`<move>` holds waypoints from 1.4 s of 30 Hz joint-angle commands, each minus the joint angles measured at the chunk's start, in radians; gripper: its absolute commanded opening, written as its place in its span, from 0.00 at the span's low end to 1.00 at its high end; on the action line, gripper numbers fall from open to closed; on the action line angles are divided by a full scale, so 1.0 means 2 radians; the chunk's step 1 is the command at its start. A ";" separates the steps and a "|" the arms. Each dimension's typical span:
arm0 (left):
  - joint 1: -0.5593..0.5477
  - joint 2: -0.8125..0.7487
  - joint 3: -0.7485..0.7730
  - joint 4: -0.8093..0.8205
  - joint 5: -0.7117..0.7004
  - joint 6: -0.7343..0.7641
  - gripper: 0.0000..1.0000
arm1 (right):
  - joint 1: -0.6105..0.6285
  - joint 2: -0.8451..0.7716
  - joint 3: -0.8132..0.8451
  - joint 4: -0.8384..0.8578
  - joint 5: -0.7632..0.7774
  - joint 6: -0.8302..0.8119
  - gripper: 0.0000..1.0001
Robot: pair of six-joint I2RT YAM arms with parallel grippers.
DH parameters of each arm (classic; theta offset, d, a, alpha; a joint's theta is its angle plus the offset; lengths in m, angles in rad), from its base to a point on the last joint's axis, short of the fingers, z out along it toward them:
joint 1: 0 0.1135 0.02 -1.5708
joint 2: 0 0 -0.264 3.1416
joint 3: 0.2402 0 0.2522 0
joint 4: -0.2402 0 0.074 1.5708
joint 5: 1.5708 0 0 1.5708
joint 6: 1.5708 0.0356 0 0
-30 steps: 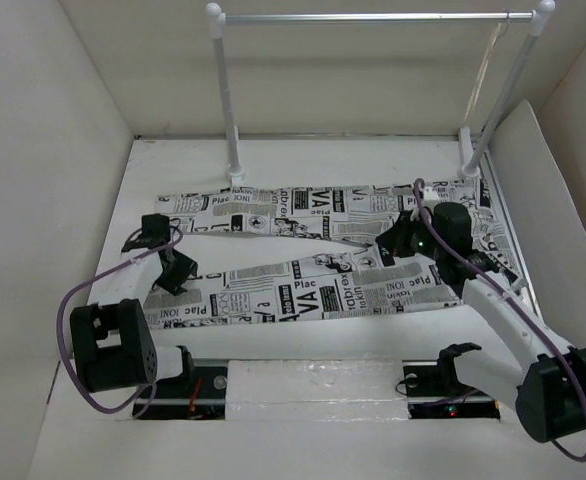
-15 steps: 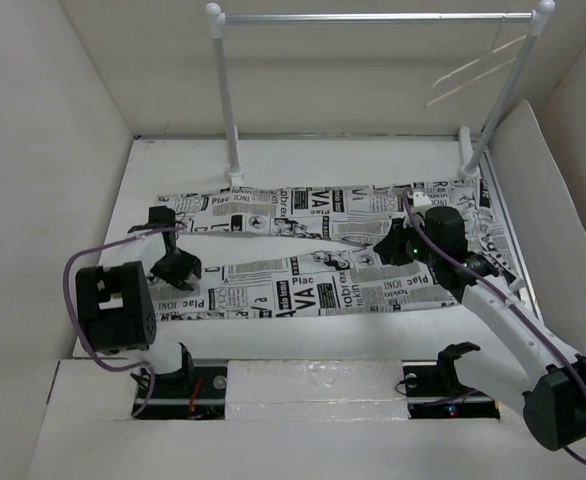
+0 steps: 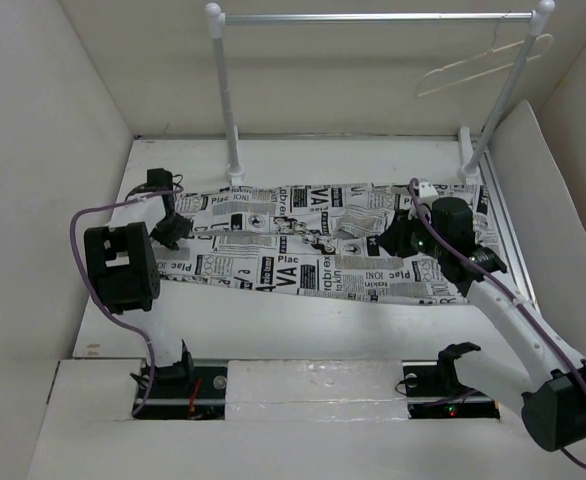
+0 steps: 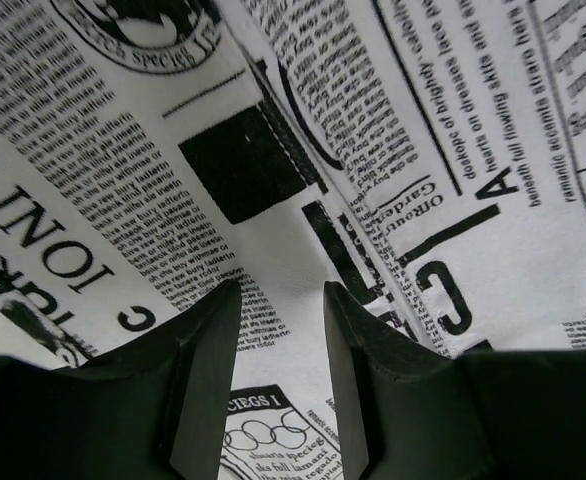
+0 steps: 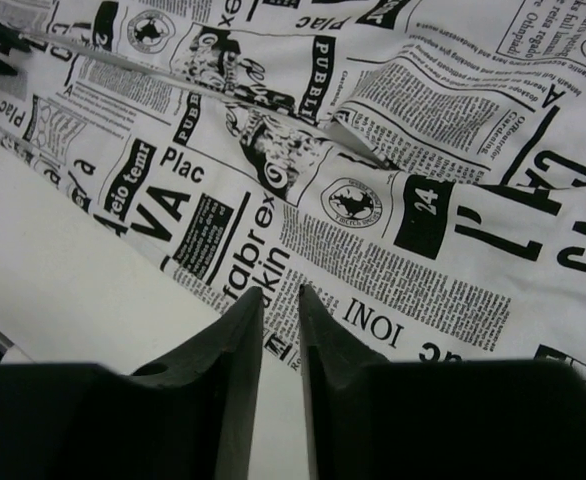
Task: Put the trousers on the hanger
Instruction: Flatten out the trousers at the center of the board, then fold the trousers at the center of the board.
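Note:
Next, I grip the trousers with my left gripper by the near corner (image 3: 164,277) at the end farthest from my right gripper.
The trousers (image 3: 303,250), white with black newspaper print, lie lengthwise across the table with one leg folded up against the other. My left gripper (image 3: 170,228) is at their left end. In the left wrist view its jaws (image 4: 280,290) are open above the printed fabric (image 4: 373,120), which shows through the gap. My right gripper (image 3: 393,240) is above the right part of the trousers. In the right wrist view its jaws (image 5: 279,292) stand nearly together, empty above the near edge of the cloth (image 5: 423,150). The cream hanger (image 3: 478,66) hangs from the right end of the rail.
The metal rail (image 3: 373,17) spans the back on two white posts (image 3: 228,100), the right one leaning (image 3: 503,100). White walls close in the left, right and back. Bare white table (image 3: 273,320) lies between the trousers and the arm bases.
My left gripper has moved away from me to the back left, dragging the near leg up against the far leg. The hanger has swung into view on the rail. My right gripper has barely moved.

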 commanded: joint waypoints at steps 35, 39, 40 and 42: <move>0.133 -0.184 -0.223 0.123 0.026 0.008 0.00 | -0.064 -0.139 -0.013 -0.266 0.219 0.067 0.70; 0.133 -0.247 -0.263 0.137 0.044 -0.001 0.00 | -0.120 -0.090 -0.025 -0.269 0.243 0.103 0.69; 0.133 -0.268 -0.265 0.135 0.042 0.001 0.00 | -0.133 -0.079 -0.030 -0.258 0.243 0.106 0.66; 0.126 -0.287 -0.268 0.134 0.042 0.005 0.00 | -0.184 -0.034 -0.045 -0.249 0.248 0.113 0.64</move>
